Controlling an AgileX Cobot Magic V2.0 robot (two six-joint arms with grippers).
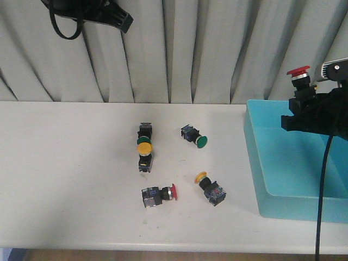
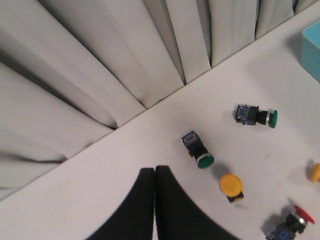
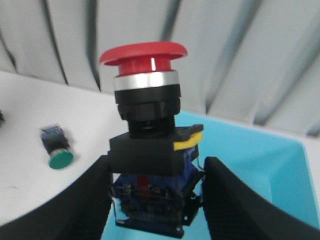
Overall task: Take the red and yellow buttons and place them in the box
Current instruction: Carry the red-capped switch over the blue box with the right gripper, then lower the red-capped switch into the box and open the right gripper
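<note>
My right gripper releases its red button next on the turquoise box's bottom, beside the box's side (image 1: 271, 158) nearest the green-capped buttons.
My right gripper (image 1: 302, 98) is shut on a red mushroom-cap button (image 1: 298, 74) and holds it upright above the turquoise box (image 1: 261, 163). In the right wrist view the fingers (image 3: 92, 195) clamp its blue block (image 3: 152, 192), with the box floor (image 3: 260, 170) below. On the table lie a yellow button (image 1: 144, 149), another yellow button (image 1: 209, 187) and a red button (image 1: 159, 196). My left gripper (image 2: 154, 172) is shut and empty, high over the table's back left, apart from the yellow cap (image 2: 231, 186).
Two green-capped buttons lie on the table, one (image 1: 194, 136) in the middle and one (image 1: 143, 133) just off the yellow button's far side. They also show in the left wrist view (image 2: 256, 116) (image 2: 199, 152). A grey curtain (image 1: 179, 49) hangs behind the table.
</note>
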